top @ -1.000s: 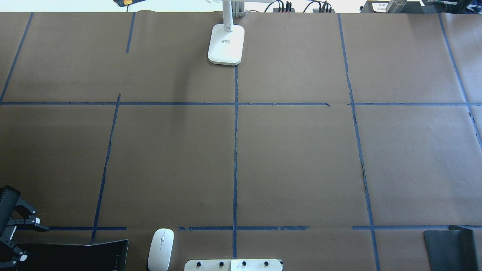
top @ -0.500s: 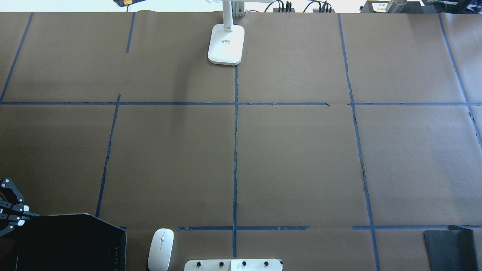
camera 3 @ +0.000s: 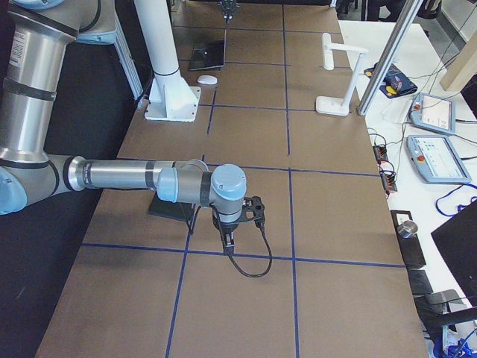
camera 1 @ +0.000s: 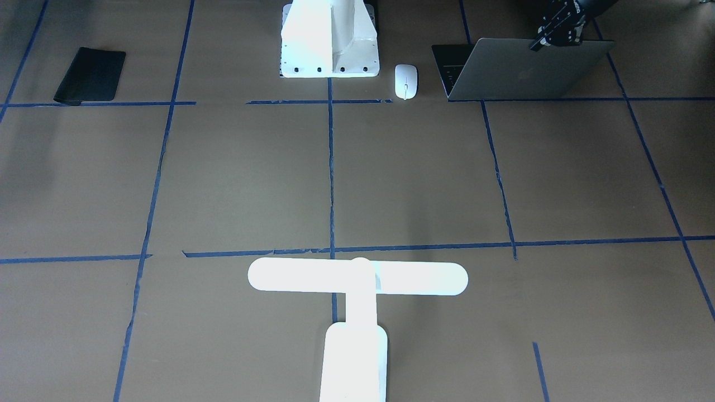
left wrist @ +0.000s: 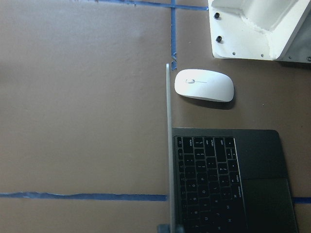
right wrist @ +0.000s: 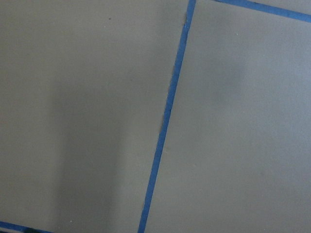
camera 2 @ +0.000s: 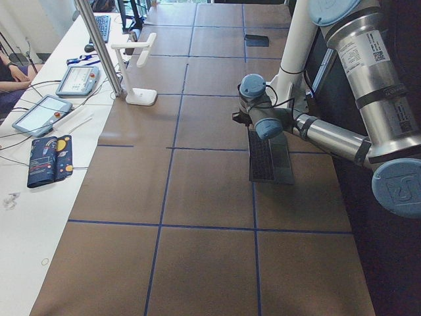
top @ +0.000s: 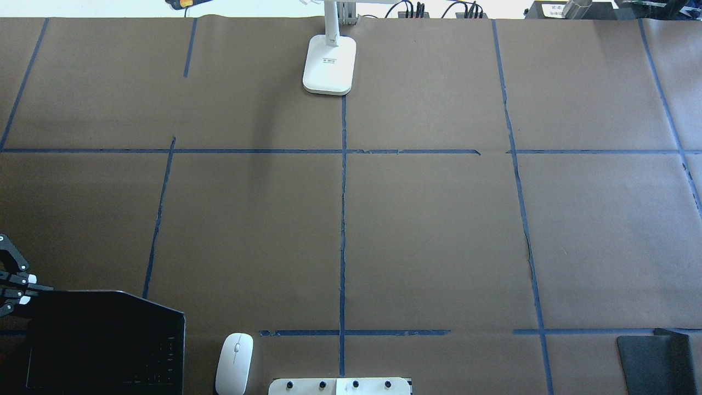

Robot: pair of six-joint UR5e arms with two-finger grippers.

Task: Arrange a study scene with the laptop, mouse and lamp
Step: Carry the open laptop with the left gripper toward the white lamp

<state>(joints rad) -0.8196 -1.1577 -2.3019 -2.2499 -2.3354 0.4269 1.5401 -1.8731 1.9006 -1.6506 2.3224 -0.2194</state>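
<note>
Next, my left gripper puts the grey laptop down on the blue tape line [camera 1: 419, 235] beside the white lamp, facing the pedestal, and lets go of it.
The grey laptop [camera 1: 525, 70] stands open near the robot's base on its left side, with its dark screen and keys in the overhead view [top: 104, 340]. My left gripper [camera 1: 540, 43] is shut on the top edge of its lid and also shows at the overhead view's left edge [top: 26, 289]. The white mouse [camera 1: 405, 81] lies flat between the laptop and the pedestal, also in the left wrist view [left wrist: 204, 85]. The white T-shaped lamp [camera 1: 357, 279] stands at the far middle of the table. My right gripper [camera 3: 227, 240] hovers wide open over bare table.
A white flared pedestal [camera 1: 329, 39] with bolt holes stands at the robot's base. A flat black mat [camera 1: 90, 75] lies on the robot's right side, near the table's front edge [top: 652, 362]. Blue tape lines divide the brown table cover. Tablets and cables lie beyond the far edge.
The laptop lid has swung further open, away from the robot. My left gripper has moved forward with the lid's edge. The mouse and lamp have not moved.
</note>
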